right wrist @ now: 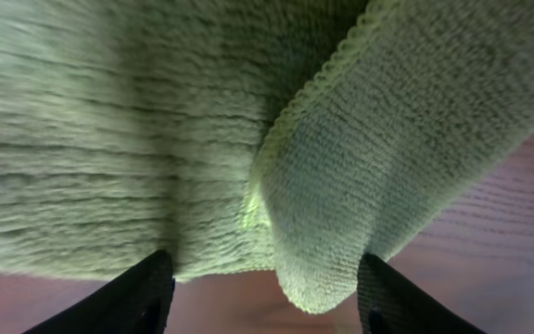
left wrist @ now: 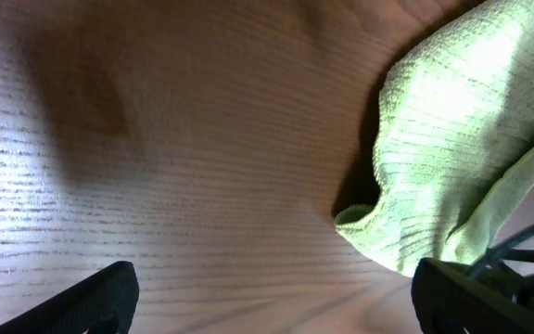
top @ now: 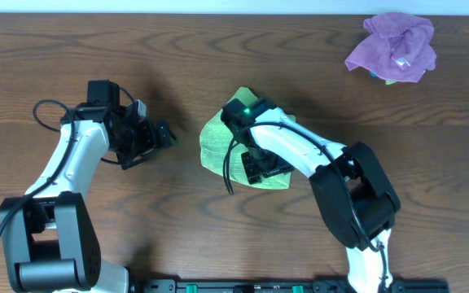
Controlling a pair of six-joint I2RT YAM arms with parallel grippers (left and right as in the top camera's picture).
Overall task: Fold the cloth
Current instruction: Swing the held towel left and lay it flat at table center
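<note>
Next, my left gripper needs to go to the light green cloth's near corner (top: 203,163) (left wrist: 349,221), the one across from my right gripper, and close there.
A light green cloth (top: 216,138) lies bunched on the wooden table near the middle, partly covered by my right arm. My right gripper (top: 260,169) sits over its near right part. In the right wrist view the green cloth (right wrist: 202,121) fills the frame, a folded edge hanging between the open fingers (right wrist: 265,297). My left gripper (top: 159,138) is open and empty, left of the cloth. In the left wrist view the cloth (left wrist: 462,158) lies ahead at the right, beyond the open fingers (left wrist: 272,297).
A crumpled purple cloth (top: 393,47) lies at the far right corner of the table (top: 218,57). Black cables run by both arms.
</note>
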